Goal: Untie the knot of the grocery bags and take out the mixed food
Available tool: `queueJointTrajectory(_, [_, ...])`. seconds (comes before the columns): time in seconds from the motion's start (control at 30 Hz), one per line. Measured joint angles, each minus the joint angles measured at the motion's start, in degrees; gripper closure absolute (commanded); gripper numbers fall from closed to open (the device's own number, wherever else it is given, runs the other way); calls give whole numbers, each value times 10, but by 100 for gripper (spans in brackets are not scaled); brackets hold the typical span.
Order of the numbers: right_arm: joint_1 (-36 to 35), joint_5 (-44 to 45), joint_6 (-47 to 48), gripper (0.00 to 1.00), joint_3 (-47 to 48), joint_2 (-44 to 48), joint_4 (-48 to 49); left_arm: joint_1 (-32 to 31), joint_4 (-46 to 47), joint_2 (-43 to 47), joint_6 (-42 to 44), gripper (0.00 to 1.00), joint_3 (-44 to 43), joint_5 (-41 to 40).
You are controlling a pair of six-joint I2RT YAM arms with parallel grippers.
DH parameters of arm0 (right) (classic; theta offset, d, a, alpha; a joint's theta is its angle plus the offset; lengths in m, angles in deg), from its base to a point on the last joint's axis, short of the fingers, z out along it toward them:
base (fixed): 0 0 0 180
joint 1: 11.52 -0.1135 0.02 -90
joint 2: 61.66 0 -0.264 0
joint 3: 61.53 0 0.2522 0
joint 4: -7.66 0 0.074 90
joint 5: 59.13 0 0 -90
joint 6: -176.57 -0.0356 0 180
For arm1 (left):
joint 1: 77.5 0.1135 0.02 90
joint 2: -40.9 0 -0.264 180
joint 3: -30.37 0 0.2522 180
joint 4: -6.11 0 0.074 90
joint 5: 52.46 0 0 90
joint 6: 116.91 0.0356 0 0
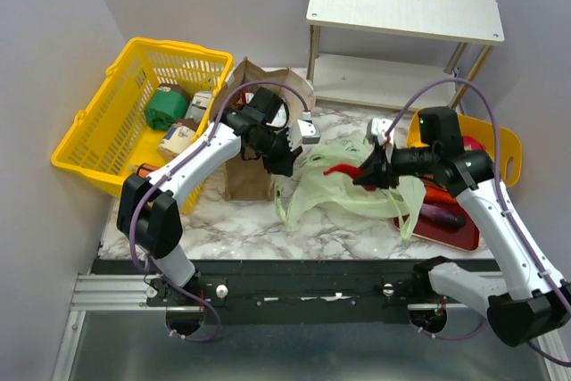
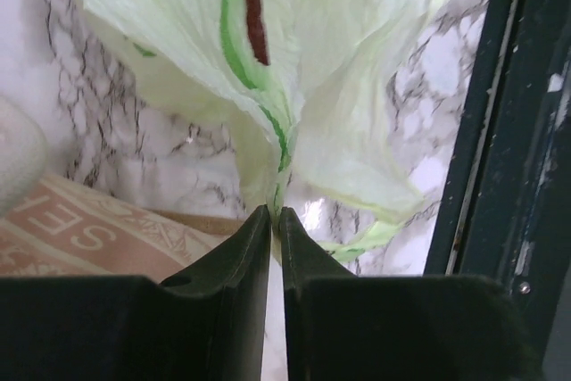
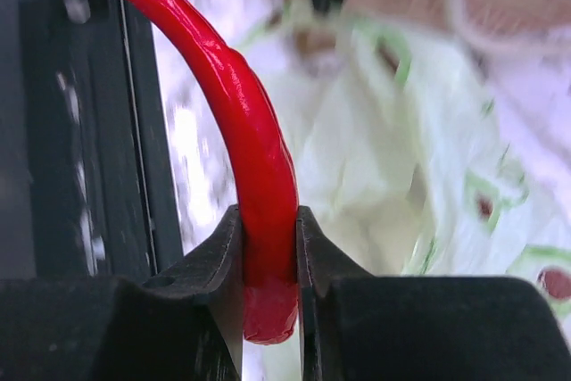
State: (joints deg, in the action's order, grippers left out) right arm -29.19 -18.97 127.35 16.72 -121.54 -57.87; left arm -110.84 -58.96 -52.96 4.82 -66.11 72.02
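My right gripper will let go of the long red chili on the red tray (image 1: 434, 227), just in front of the purple eggplant.
The pale green plastic bag (image 1: 335, 192) lies spread and crumpled at mid-table; its knot is out of view. My left gripper (image 1: 287, 156) (image 2: 276, 211) is shut on a thin fold of this bag (image 2: 348, 86), just right of the upright brown paper bag (image 1: 252, 171) (image 2: 89, 238). A long red chili (image 1: 343, 169) (image 3: 254, 140) sits between the shut jaws of my right gripper (image 1: 368, 172) (image 3: 269, 220), held above the green bag (image 3: 384, 167). A purple eggplant (image 1: 443, 215) lies on a red tray (image 1: 426, 231) at the right.
A yellow mesh basket (image 1: 94, 144) at the far left holds a green can (image 1: 166, 106) and cartons. A white two-level shelf (image 1: 401, 8) stands at the back right. A yellow board (image 1: 505, 145) lies behind the red tray.
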Motion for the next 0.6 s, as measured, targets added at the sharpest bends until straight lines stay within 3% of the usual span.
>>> queueJointTrajectory(0.07, [0, -33, -112, 100, 43, -25, 96, -2, 0, -12, -9, 80, -22, 16])
queueJointTrajectory(0.23, [19, -26, -207, 100, 154, -62, 173, -5, -4, -35, -20, 83, -66, 21])
queueJointTrajectory(0.4, [109, 64, -148, 100, 188, -15, 156, -5, -3, 7, -15, 97, -10, -6])
queueJointTrajectory(0.6, [330, 117, 0, 100, 74, 12, 74, -4, -30, 108, 6, 100, 99, -17])
